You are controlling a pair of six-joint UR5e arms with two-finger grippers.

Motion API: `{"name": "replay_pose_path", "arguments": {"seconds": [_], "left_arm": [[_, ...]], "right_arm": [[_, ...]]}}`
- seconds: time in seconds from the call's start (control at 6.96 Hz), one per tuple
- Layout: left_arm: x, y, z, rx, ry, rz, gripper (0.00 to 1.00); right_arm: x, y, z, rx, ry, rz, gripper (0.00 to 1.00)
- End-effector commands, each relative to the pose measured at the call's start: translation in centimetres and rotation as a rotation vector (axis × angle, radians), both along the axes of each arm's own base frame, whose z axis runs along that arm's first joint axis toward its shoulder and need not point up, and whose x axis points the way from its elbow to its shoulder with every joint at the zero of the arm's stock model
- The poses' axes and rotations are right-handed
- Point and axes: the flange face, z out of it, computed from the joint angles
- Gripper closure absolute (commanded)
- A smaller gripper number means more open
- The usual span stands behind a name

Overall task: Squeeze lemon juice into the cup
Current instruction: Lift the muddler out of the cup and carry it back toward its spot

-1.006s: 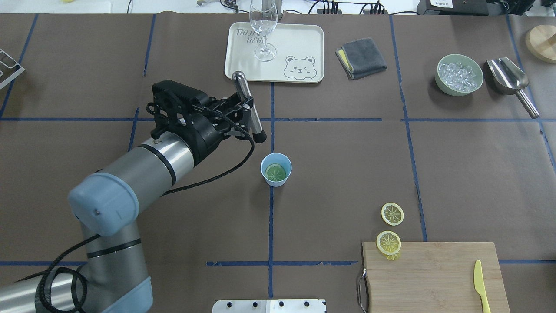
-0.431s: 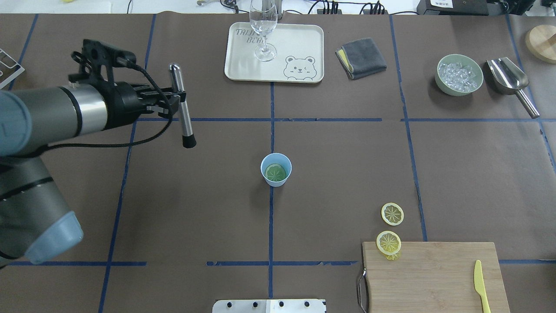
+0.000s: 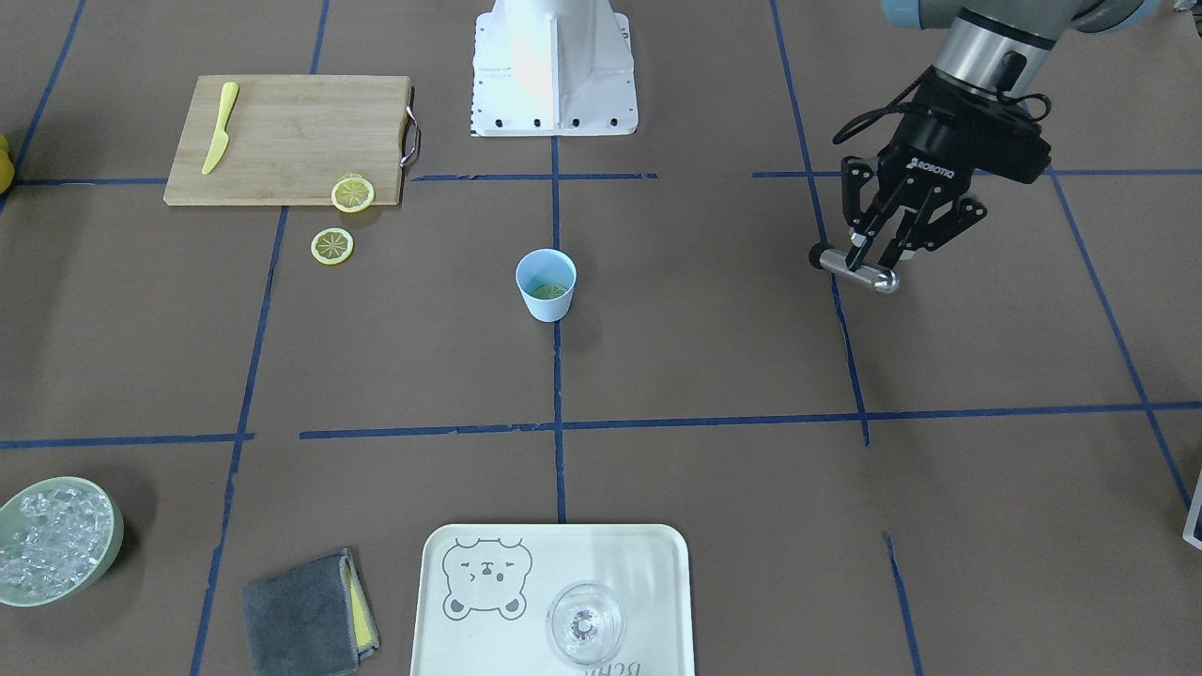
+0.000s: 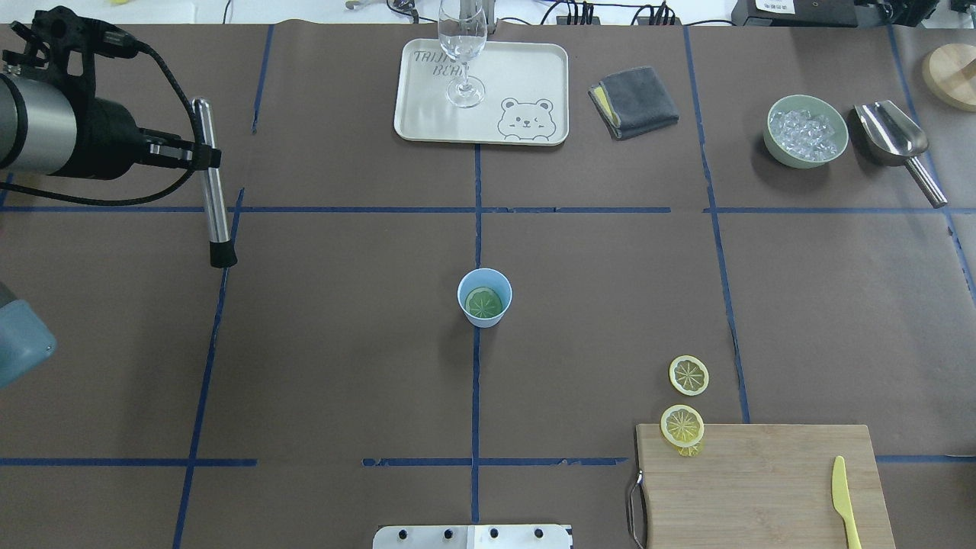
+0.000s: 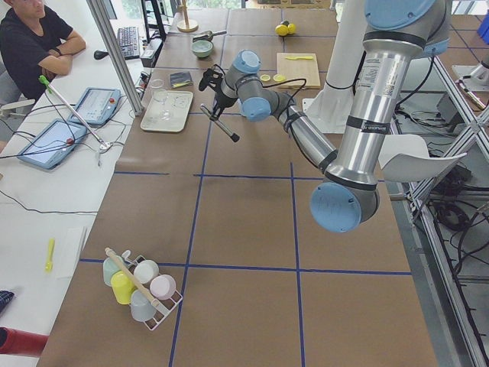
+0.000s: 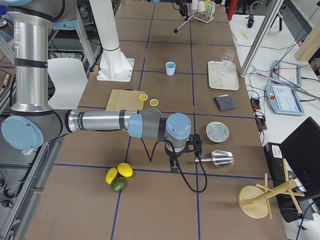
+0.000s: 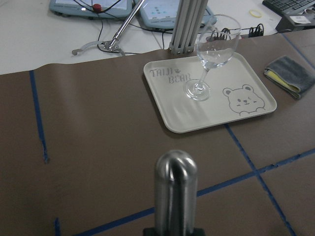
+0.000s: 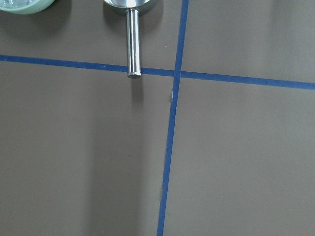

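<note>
My left gripper needs to release the metal rod so it lies flat on the bare table inside the blue tape rectangle (image 3: 911,291).
The light-blue cup (image 4: 484,314) stands at the table's middle with a lemon slice (image 4: 485,303) lying flat inside it; both also show in the front view, the cup (image 3: 546,305) and the slice (image 3: 550,291). Two more lemon slices (image 4: 688,375) (image 4: 682,425) lie near the cutting board's corner. My left gripper (image 4: 202,156) is shut on a metal rod with a black tip (image 4: 216,213), held above the table far to the left of the cup. My right gripper (image 6: 174,165) shows only in the exterior right view, near the scoop handle; I cannot tell whether it is open.
A cream bear tray (image 4: 427,114) with a wine glass (image 4: 462,46) stands at the back. A grey cloth (image 4: 634,101), a green bowl of ice (image 4: 836,152) and a metal scoop (image 4: 892,133) are at the back right. A bamboo board (image 4: 755,480) holds a yellow knife (image 4: 843,503).
My left arm has swung left and away from the cup, carrying the metal rod from just above the cup to the table's far left. The cup and slices have not moved.
</note>
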Motion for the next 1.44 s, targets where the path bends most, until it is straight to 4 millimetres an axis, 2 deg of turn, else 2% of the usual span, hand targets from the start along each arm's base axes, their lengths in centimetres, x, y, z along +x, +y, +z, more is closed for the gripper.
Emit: {"name": "replay_pose_path", "arguments": {"seconds": [0.0,0.14,0.43,0.57,0.72,1.01,1.29], "left_arm": [[0.0,0.2,3.8,-0.252,-0.148,0.040,1.00],[0.4,0.4,5.4,-0.367,-0.212,0.058,1.00],[1.7,1.0,9.4,-0.553,-0.288,0.208,1.00],[2.8,0.3,12.1,-0.599,-0.308,0.257,1.00],[4.4,-1.4,14.9,-0.639,-0.323,0.279,1.00],[6.8,-4.3,18.3,-0.667,-0.345,0.291,1.00],[7.4,-5.3,20.9,-0.668,-0.344,0.288,1.00]], "right_arm": [[0.0,-0.2,-0.9,0.010,0.001,0.008,0.00],[0.0,-0.2,-1.5,0.013,-0.002,0.015,0.00],[0.0,-0.2,-2.3,0.019,-0.001,0.025,0.00],[0.0,-0.2,-2.6,0.024,-0.001,0.027,0.00],[0.0,-0.2,-3.4,0.023,-0.001,0.043,0.00],[0.0,0.0,-4.5,0.028,-0.001,0.057,0.00],[0.0,0.0,-4.8,0.033,0.000,0.058,0.00]]}}
